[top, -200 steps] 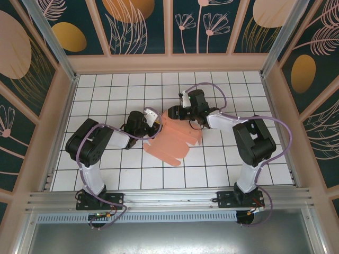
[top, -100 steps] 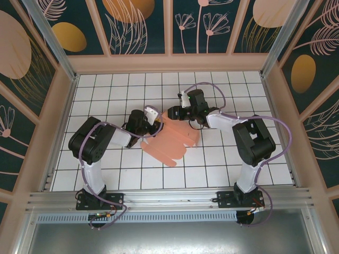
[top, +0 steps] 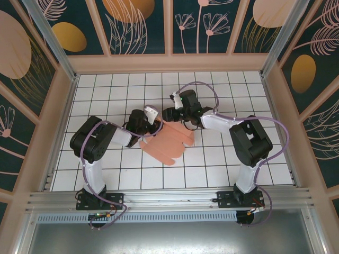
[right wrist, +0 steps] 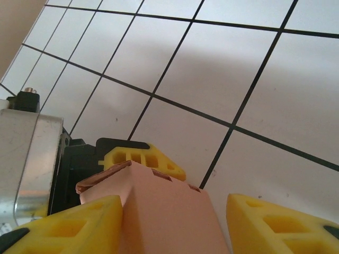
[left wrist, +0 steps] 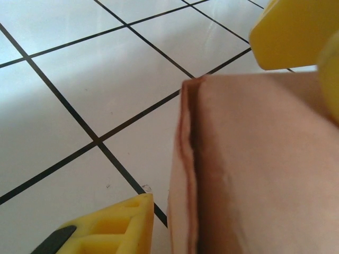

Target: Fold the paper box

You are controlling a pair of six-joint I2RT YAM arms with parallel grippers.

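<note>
The paper box is lying crooked, so next my left gripper takes hold of its doubled edge (left wrist: 186, 164) and turns the paper box straight while my right gripper backs away.
The salmon-pink paper box (top: 168, 144) lies partly folded on the white tiled table, its far end raised between both grippers. My left gripper (top: 157, 124) stands open at that end. In the left wrist view a doubled edge of the paper box (left wrist: 185, 159) runs just past my lower yellow finger (left wrist: 114, 227), with a small gap between them. My right gripper (right wrist: 175, 206) is open and straddles the raised wall of the paper box (right wrist: 169, 211). Its left finger (right wrist: 79, 225) touches the card and its right finger (right wrist: 280, 225) stands apart. The left gripper's yellow finger (right wrist: 145, 159) shows behind that wall.
The tiled table (top: 106, 90) is ringed by peach-framed patterned walls (top: 169, 61). Purple cables (top: 198, 84) loop over both arms. An aluminium rail (top: 169, 198) carries the arm bases along the near edge.
The right gripper has slid left toward the left gripper. The paper box has drawn in and shifted left with it. The left gripper's fingers have eased apart slightly.
</note>
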